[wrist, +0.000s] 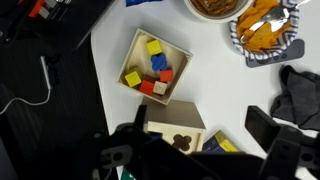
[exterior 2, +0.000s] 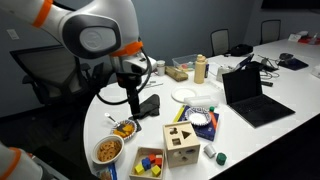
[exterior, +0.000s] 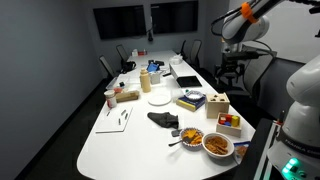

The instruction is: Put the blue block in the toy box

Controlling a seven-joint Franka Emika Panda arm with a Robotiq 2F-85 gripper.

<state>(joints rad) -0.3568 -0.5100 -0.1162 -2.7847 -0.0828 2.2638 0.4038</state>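
The gripper I have should next go down into the wooden tray and close on the blue block's sides (exterior: pixel 229 122) (wrist: pixel 159 62), between the yellow and red blocks.
The blue block (wrist: pixel 160 62) lies among yellow, red and orange blocks in a low wooden tray (wrist: pixel 137 55). The toy box (wrist: pixel 172 115), a pale wooden cube with dark cut-out shapes, stands just beside the tray. It shows in both exterior views (exterior: pixel 217 103) (exterior 2: pixel 181 143), next to the tray (exterior 2: pixel 148 162). My gripper (wrist: pixel 198 132) is open and empty. In the wrist view it hangs high above the toy box. It also shows in both exterior views (exterior 2: pixel 133 100) (exterior: pixel 232 65), well above the table.
Two bowls of snacks (exterior 2: pixel 108 150) (exterior 2: pixel 126 128) and a black cloth (exterior 2: pixel 149 104) lie near the tray. A book (exterior 2: pixel 203 122), white plate (exterior 2: pixel 187 94), open laptop (exterior 2: pixel 248 97) and bottles (exterior 2: pixel 200 68) stand farther along the white table. Chairs ring it.
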